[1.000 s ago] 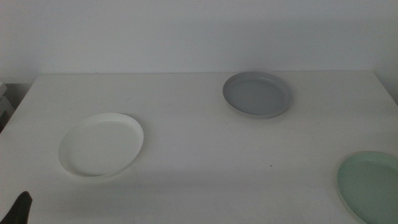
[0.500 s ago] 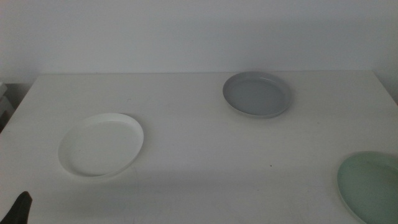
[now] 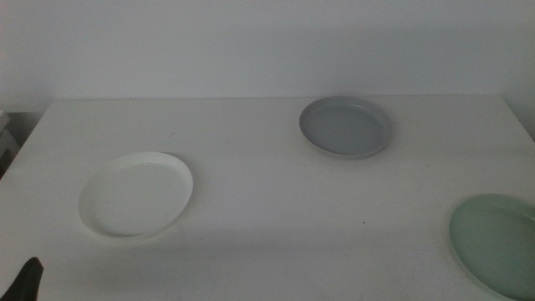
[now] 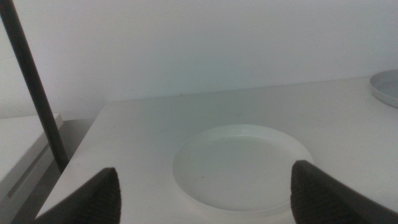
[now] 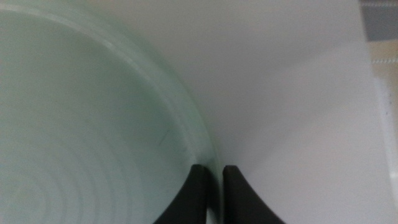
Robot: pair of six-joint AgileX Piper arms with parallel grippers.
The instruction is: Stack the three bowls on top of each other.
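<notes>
Next, I set the mint bowl, now near the table's right edge, down with my right gripper on the bare table (image 3: pixel 304 230) in front of the grey bowl, toward the white bowl.
The white bowl (image 3: pixel 136 194) lies at the table's left and the grey bowl (image 3: pixel 345 126) at the back centre-right. The pale mint green bowl (image 3: pixel 497 247) is at the front right edge, partly cut off. In the right wrist view my right gripper (image 5: pixel 213 169) is shut on the mint bowl's (image 5: pixel 81 124) rim, one jaw inside and one outside. My left gripper (image 4: pixel 204 169) is open and empty, waiting short of the white bowl (image 4: pixel 242 165); only its dark tip (image 3: pixel 29 278) shows at the middle view's bottom left. The grey bowl's edge (image 4: pixel 387 87) shows in the left wrist view.
The white table (image 3: pixel 267 226) has bare surface between the bowls. A white wall stands behind it. A dark slanted pole (image 4: pixel 34 87) rises beside the table's left end in the left wrist view.
The mint green bowl has shifted slightly left and up in the middle view. The other bowls and the left gripper have not moved.
</notes>
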